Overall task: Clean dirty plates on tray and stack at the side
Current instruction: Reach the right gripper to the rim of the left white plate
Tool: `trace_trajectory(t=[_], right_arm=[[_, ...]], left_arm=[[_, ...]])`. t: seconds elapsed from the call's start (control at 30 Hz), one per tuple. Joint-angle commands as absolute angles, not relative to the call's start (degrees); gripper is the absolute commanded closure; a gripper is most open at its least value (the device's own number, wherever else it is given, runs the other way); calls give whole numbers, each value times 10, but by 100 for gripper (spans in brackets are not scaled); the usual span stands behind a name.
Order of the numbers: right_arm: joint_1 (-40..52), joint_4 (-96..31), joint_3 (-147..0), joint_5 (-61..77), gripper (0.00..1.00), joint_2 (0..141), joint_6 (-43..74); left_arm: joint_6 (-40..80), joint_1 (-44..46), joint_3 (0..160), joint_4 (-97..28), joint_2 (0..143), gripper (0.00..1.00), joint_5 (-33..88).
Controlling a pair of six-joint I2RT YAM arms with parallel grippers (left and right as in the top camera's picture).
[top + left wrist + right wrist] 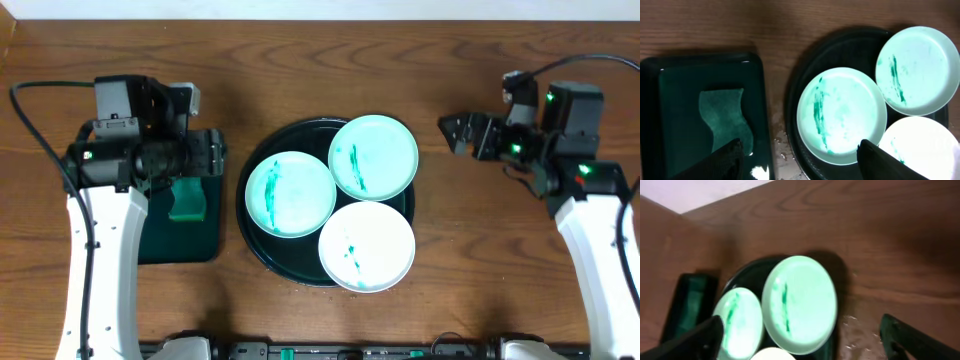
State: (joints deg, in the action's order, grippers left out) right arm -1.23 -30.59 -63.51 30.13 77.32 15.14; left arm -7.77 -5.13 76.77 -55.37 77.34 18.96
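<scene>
I need to next move my left gripper to the green sponge in the rectangular tray and close it on the sponge's narrow middle (187,199) (728,122).
The round dark tray (246,215) sits mid-table with two pale-mint plates and a white one on it, each with green smears: left (290,193), back right (373,157), front (366,246). The front plate overhangs the tray's rim. My left gripper (214,155) is open and empty above the rectangular tray, left of the round tray. In the left wrist view (802,167) the left plate (842,115) lies ahead between the fingers. My right gripper (452,133) is open and empty, right of the tray. In the right wrist view (802,345) the back-right plate (800,302) lies ahead.
A smaller rectangular dark green tray (180,240) at the left holds a green sponge (187,200), also seen in the left wrist view (725,120). Water drops lie on the wood between the two trays (780,150) and right of the round tray (855,330).
</scene>
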Motion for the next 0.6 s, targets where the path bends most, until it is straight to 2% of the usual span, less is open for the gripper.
trace_trajectory(t=[0.0,0.17,0.3,0.43,0.5,0.57], right_arm=[[27,-298,-648,340,7,809,212],[113,-311,-675,283,12,868,238],[204,-364,-746,164,15,926,238],[270,-411,-819,85,27,983,262],[305,-418,-848,79,38,1028,289],[324,-418,-854,79,44,1054,311]], left_arm=[[-83,-51,779,-550,775,27,204],[-82,-51,779,-552,775,27,180],[16,-51,779,-560,775,27,81],[81,-51,779,-571,775,27,-25],[103,-51,779,-574,775,27,-67],[107,-51,779,-574,775,27,-83]])
